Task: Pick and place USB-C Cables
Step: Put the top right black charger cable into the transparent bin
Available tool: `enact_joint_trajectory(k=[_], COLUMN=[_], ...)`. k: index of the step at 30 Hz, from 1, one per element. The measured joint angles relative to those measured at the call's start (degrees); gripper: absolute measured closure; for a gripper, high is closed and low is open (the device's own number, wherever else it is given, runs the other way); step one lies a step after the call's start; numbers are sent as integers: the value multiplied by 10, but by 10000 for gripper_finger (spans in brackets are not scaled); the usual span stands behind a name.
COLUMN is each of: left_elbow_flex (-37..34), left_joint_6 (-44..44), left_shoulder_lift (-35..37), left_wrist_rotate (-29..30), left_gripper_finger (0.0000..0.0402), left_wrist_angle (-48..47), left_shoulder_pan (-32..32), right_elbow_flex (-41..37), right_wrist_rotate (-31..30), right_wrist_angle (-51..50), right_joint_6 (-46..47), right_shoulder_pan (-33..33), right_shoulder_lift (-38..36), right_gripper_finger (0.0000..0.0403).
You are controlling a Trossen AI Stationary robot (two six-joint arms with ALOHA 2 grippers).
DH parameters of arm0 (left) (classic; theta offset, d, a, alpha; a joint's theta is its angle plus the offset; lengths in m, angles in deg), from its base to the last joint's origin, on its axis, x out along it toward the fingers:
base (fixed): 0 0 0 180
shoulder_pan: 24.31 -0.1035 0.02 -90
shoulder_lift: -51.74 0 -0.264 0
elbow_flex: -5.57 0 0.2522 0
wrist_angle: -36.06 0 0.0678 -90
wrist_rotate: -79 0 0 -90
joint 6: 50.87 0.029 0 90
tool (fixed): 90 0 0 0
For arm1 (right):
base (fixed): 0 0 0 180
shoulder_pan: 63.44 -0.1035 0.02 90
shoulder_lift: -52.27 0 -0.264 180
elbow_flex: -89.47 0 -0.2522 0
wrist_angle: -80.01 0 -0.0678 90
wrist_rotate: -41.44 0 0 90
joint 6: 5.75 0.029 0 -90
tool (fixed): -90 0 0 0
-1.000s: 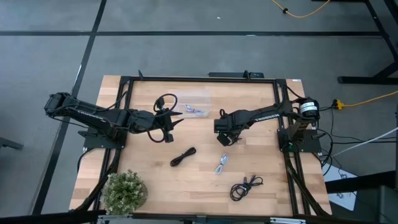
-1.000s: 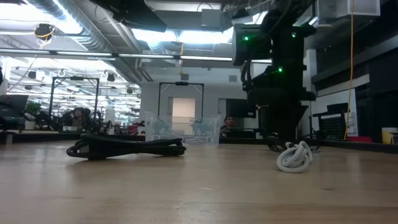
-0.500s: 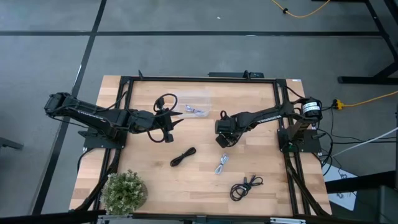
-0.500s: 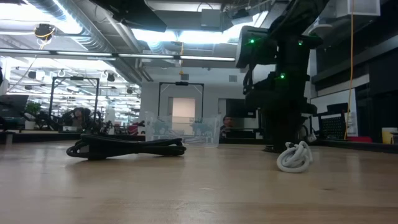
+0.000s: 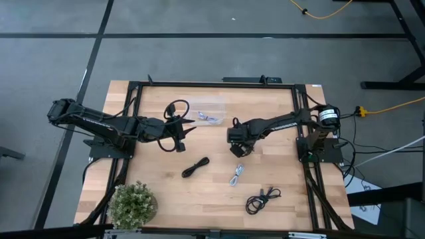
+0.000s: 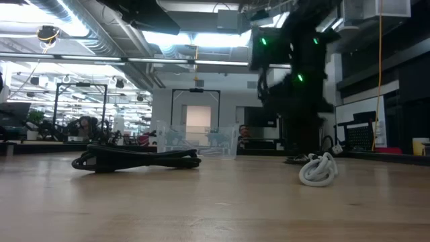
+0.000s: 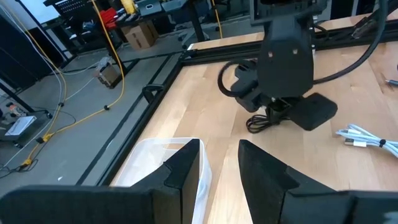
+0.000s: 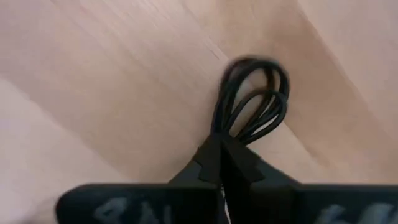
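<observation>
My right gripper will rise without the black cable, leaving it on the bare wood (image 5: 240,140) near the white cable.
My right gripper (image 5: 237,146) hovers over the table's middle, shut on a black coiled USB-C cable (image 8: 252,99), which also shows under it in the left wrist view (image 7: 266,117). Lying loose on the wood are a second black cable (image 5: 195,166), a white cable (image 5: 237,174) and a third black cable (image 5: 262,199), all nearer the near edge. My left gripper (image 5: 191,127) is open and waits to the left of the right one, beside a clear container (image 5: 209,109). My right gripper pinches the black cable bundle between its two fingers (image 8: 214,158), coming from above and pointing down. The looped end (image 8: 255,81) sticks out past the fingertips. The bundle hangs just under the fingers, close over the wood; I cannot tell whether it touches the table.
A clear container (image 7: 165,163) stands toward the far edge, just before my left fingers. A potted plant (image 5: 133,203) sits at the near left corner. A black frame (image 5: 133,86) borders the table. Bare wood lies between the loose cables and the grippers.
My right gripper, having only just shut on the black cable, has swung a little toward the table's right and then back toward its left, and shows blurred in the low view. The loose cables have not moved.
</observation>
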Motion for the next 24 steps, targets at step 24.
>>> enact_joint_trajectory(k=[24], left_elbow_flex=[0], left_joint_6=[1], left_shoulder_lift=[0], left_wrist_rotate=[0], left_gripper_finger=[296], left_wrist_angle=[0], left_shoulder_pan=[0], right_elbow_flex=[93], right_wrist_rotate=[-4], right_wrist_angle=[-15], right_joint_6=[-82], right_shoulder_pan=[-37], right_shoulder_lift=[-4], right_gripper_finger=[385])
